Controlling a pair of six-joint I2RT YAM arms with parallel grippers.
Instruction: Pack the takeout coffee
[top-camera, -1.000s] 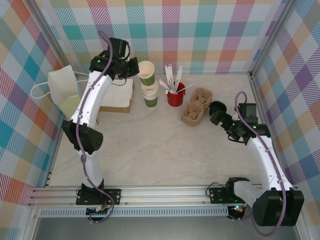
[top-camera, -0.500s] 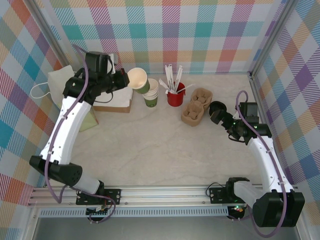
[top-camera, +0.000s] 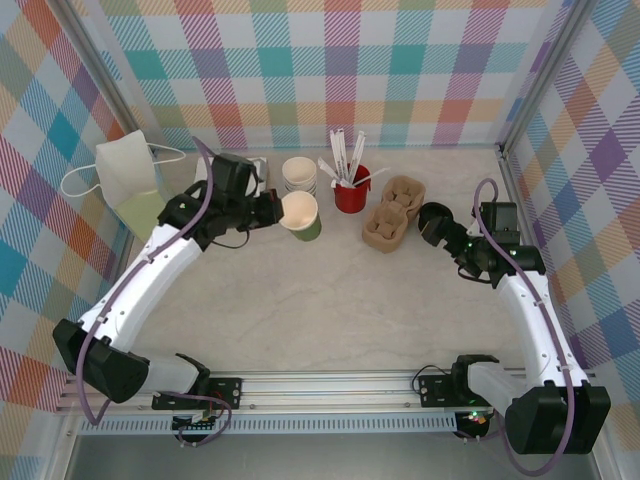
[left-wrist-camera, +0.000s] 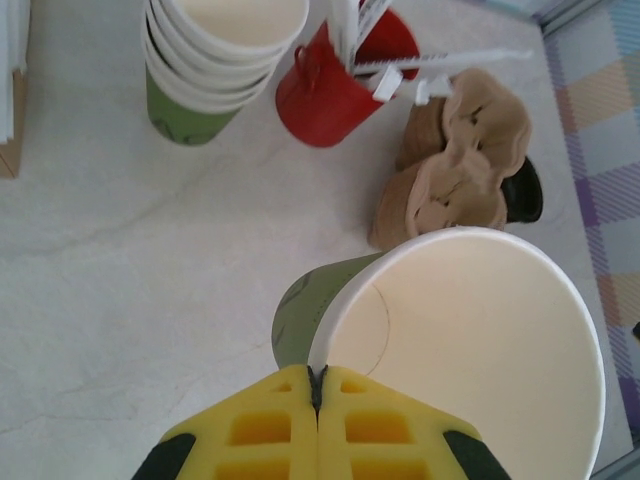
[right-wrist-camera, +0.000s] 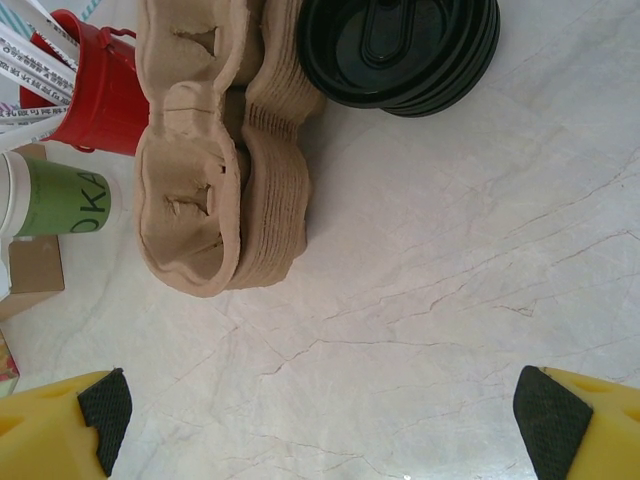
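My left gripper is to set the paper cup, now just in front of the lidless stack, down on the bare table (top-camera: 331, 272) in front of the red cup of stirrers.
My left gripper (top-camera: 278, 212) (left-wrist-camera: 316, 385) is shut on the rim of a lidless cream paper cup (top-camera: 301, 215) (left-wrist-camera: 470, 340) with a green lower band. The cup is held just in front of the stack of lidless cups (top-camera: 299, 173) (left-wrist-camera: 215, 60). Its base is well clear of the table. A takeout coffee with a lid on is out of view. A pile of black lids (top-camera: 435, 222) (right-wrist-camera: 400, 45) lies at the right. My right gripper (top-camera: 452, 246) (right-wrist-camera: 320, 410) hovers open just near of it, with bare table between its fingers.
A red cup of stirrers (top-camera: 351, 192) (left-wrist-camera: 340, 85) stands right of the stack. Brown pulp cup carriers (top-camera: 392, 212) (right-wrist-camera: 220, 150) lie between it and the lids. A pale green paper bag (top-camera: 125, 175) stands open at the far left. Plaid walls close in the table.
My left arm has carried the single cup off the stack, swung it left, then brought it down upright in front of the stack. The right arm has not moved.
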